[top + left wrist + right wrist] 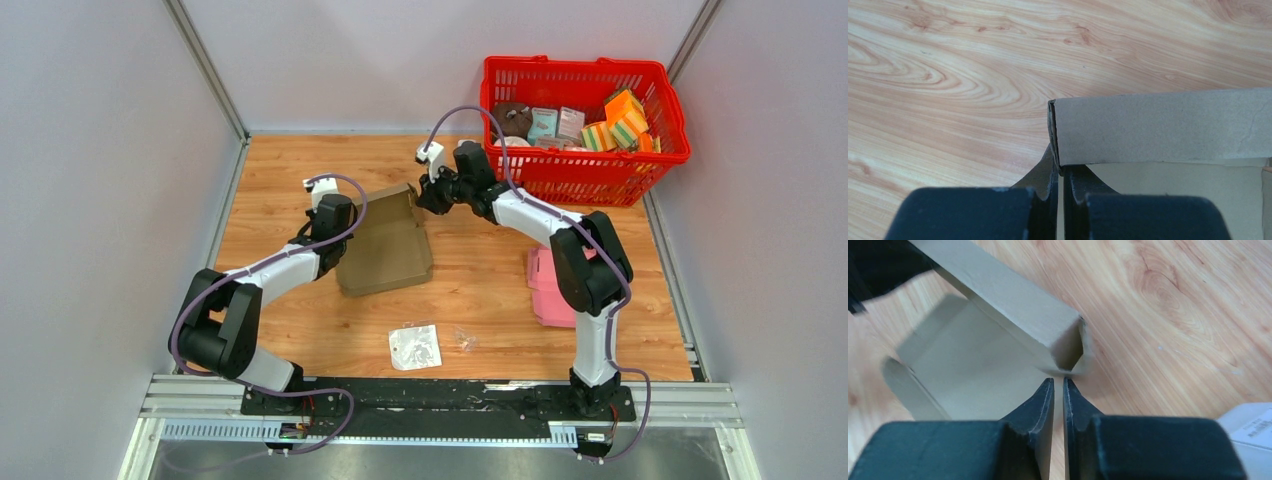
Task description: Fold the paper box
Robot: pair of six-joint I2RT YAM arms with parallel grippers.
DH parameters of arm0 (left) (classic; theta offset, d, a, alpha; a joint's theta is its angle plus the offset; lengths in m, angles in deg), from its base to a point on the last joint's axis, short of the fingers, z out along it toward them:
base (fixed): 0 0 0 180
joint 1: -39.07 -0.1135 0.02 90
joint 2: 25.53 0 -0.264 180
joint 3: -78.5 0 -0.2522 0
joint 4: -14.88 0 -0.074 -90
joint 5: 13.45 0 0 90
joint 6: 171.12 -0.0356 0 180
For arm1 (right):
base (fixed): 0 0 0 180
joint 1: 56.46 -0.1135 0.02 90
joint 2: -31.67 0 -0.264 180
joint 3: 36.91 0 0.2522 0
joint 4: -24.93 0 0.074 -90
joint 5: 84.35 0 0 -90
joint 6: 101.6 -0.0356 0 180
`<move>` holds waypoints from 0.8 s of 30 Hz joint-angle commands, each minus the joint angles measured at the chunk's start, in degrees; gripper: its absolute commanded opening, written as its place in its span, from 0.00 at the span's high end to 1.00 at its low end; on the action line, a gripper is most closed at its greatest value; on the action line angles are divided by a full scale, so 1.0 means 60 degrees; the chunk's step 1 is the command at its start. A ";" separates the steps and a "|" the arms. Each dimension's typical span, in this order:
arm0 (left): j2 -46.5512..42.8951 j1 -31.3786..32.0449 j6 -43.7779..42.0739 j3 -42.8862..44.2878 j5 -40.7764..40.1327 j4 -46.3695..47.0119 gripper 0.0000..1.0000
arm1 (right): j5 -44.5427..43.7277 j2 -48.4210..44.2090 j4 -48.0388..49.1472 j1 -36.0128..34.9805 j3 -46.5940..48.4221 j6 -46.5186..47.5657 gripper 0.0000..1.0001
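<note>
I have my right gripper nearly shut and empty just below the open end of the box's folded side, so I need to open it, move it in and close it around the corner flap (1074, 371).
The brown paper box (385, 240) lies half folded on the wooden table, one long wall raised along its far side. My left gripper (335, 215) is at the box's left end. In the left wrist view this left gripper (1062, 170) is shut on the end of the raised wall of the box (1158, 125). My right gripper (425, 195) is at the box's far right corner. The right wrist view shows the right gripper (1058, 382) with only a thin slit between its jaws and nothing in it. Its tips sit just below the open end of the folded wall of the box (1013, 305).
A red basket (580, 160) with several small packages stands at the back right, close behind the right arm. A pink flat item (548, 290) lies right of centre. A clear plastic bag (414, 346) and a small clear scrap (466, 341) lie near the front.
</note>
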 commanded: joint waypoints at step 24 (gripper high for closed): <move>-0.0110 0.0068 -0.0116 -0.0048 0.0554 -0.0433 1.00 | -0.0898 -0.0378 -0.1261 0.0098 0.0192 0.1553 0.49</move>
